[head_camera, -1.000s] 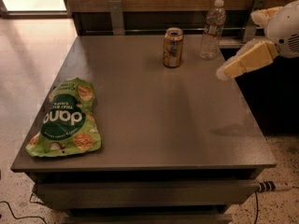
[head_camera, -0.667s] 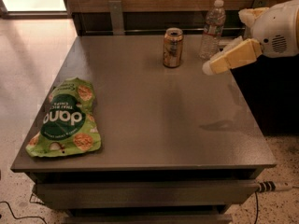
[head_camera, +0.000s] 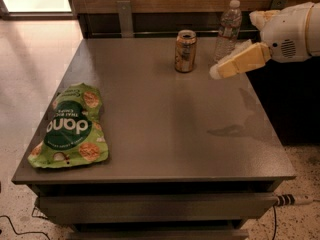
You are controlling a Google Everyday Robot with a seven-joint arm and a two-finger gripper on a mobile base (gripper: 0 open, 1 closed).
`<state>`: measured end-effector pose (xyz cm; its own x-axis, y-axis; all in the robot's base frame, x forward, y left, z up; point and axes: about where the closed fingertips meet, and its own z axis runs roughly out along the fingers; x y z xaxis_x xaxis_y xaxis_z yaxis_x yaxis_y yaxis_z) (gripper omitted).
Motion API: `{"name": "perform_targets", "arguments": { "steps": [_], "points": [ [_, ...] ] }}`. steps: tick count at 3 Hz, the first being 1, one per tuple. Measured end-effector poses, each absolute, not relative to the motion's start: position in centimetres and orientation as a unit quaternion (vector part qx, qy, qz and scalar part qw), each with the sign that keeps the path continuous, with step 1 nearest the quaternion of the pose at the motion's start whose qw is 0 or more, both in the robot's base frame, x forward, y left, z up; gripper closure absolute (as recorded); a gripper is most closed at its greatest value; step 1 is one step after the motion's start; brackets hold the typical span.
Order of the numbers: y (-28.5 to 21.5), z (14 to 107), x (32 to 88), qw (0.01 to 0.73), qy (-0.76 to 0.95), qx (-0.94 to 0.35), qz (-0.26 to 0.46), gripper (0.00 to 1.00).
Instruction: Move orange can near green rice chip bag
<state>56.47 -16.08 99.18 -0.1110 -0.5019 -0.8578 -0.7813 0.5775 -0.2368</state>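
Note:
The robot's gripper will next move to the upper half of the orange can [head_camera: 185, 47] and close there, just below the can's silver top.
The orange can [head_camera: 185, 51] stands upright near the back edge of the grey table [head_camera: 165, 119], its silver top with a dark opening showing. The green rice chip bag [head_camera: 70, 126] lies flat at the table's front left, far from the can. My gripper [head_camera: 216, 72] comes in from the right above the table, its pale yellow finger pointing left. Its tip hangs a short way right of the can and a little in front of it, not touching it, and holds nothing.
A clear plastic bottle [head_camera: 227, 30] stands at the back, right of the can and just behind my gripper. A wooden wall and a dark ledge run behind the table. A drawer front [head_camera: 155, 206] sits below the table's front edge.
My gripper has moved left, toward the can. The can, bottle and bag have not moved.

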Motion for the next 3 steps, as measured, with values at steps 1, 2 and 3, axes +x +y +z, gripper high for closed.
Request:
{"name": "perform_targets", "arguments": {
  "steps": [1,2,3],
  "points": [
    [-14.6,98.5,58.4,0.520,0.721,-0.431,0.153,0.00],
    [-12.6,97.2,62.0,0.552,0.703,-0.410,0.183,0.00],
    [-11.6,96.3,64.1,0.564,0.698,-0.393,0.201,0.00]
  ]
}}
